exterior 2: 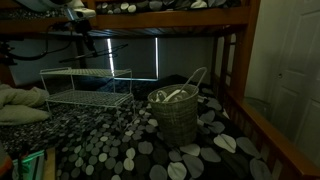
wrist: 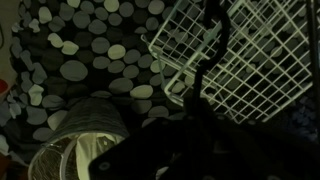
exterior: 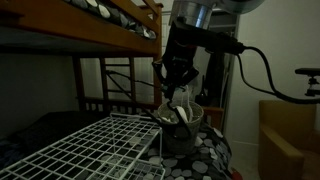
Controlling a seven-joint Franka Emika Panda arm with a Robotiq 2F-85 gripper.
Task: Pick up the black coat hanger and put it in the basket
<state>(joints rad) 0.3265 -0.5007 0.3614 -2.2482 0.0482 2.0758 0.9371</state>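
Note:
Next, I let go of the black coat hanger with my gripper inside the basket (exterior: 184,110) (wrist: 84,157), by the white curved pieces. The hanger is now held above the grid.
The black coat hanger (wrist: 212,45) is a thin dark bar that runs up from my jaws, seen against the white wire grid (wrist: 250,60) in the wrist view. In an exterior view it shows as faint thin lines (exterior 2: 105,45) in the air above the grid. My gripper (wrist: 195,120) is shut on the black coat hanger and holds it off the surface. It also shows in an exterior view (exterior: 178,82). The basket (exterior 2: 178,125) stands beside the grid on the pebble-patterned cover. It also shows in the other exterior view (exterior: 186,138) and at the wrist view's lower left (wrist: 85,125).
White curved pieces (exterior 2: 175,96) stick out of the basket. The white wire grid (exterior 2: 85,85) is a low rack on the bed. A wooden upper bunk (exterior 2: 160,18) hangs close overhead, with a wooden ladder (exterior: 115,80) behind. A wooden bed rail (exterior 2: 265,125) runs along the side.

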